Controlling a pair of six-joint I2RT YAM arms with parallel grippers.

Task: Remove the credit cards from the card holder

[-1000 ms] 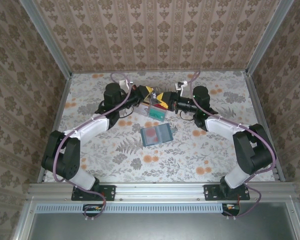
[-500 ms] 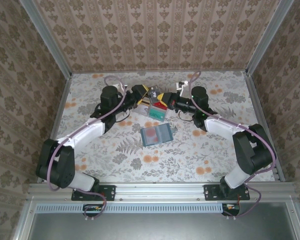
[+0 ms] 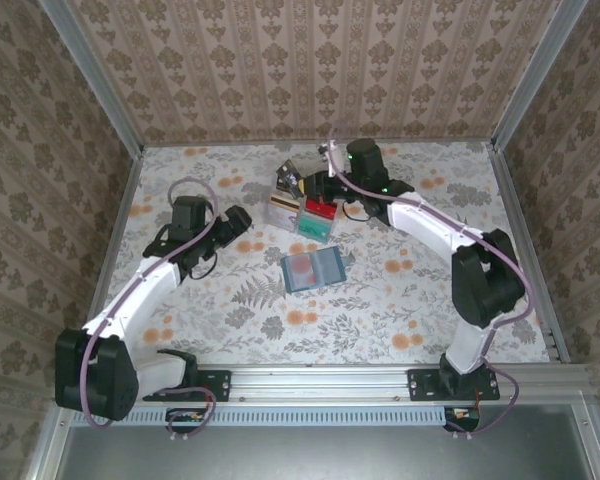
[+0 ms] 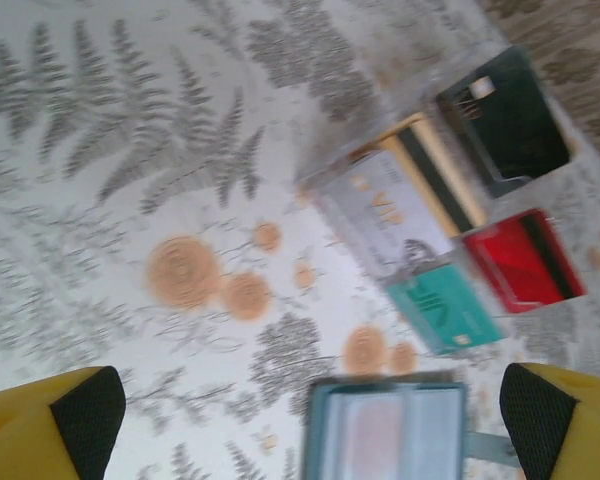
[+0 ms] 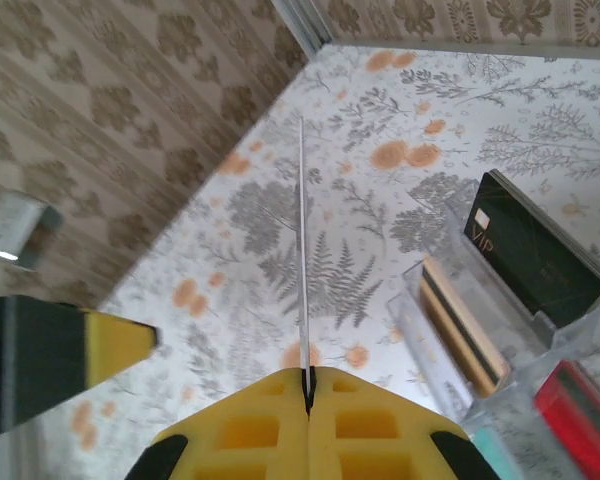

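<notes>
The robot's right gripper will release the credit card, now held up in the air, in the clear tray (image 3: 292, 182) (image 5: 515, 262), against the front of the black card.
The slate-blue card holder (image 3: 312, 270) lies open on the table, a reddish card showing in its left panel; it sits at the bottom of the left wrist view (image 4: 385, 432). My right gripper (image 3: 298, 183) hovers at the far side of the clear tray, shut (image 5: 308, 378) on a thin black card (image 5: 302, 240) seen edge-on. In the tray lie a black card (image 4: 505, 120), a gold-striped card (image 4: 435, 175), a silver card (image 4: 385, 210), a teal card (image 4: 445, 310) and a red card (image 4: 525, 260). My left gripper (image 3: 242, 222) is open (image 4: 312, 410) and empty, left of the holder.
The clear compartment tray (image 3: 302, 212) stands just beyond the card holder. Patterned walls and metal posts enclose the floral table (image 3: 400, 300) on three sides. Open floral surface lies to the left and right of the holder.
My left arm has pulled back left and towards the near side, away from the tray. My right gripper has swung left across the tray's far side with the card.
</notes>
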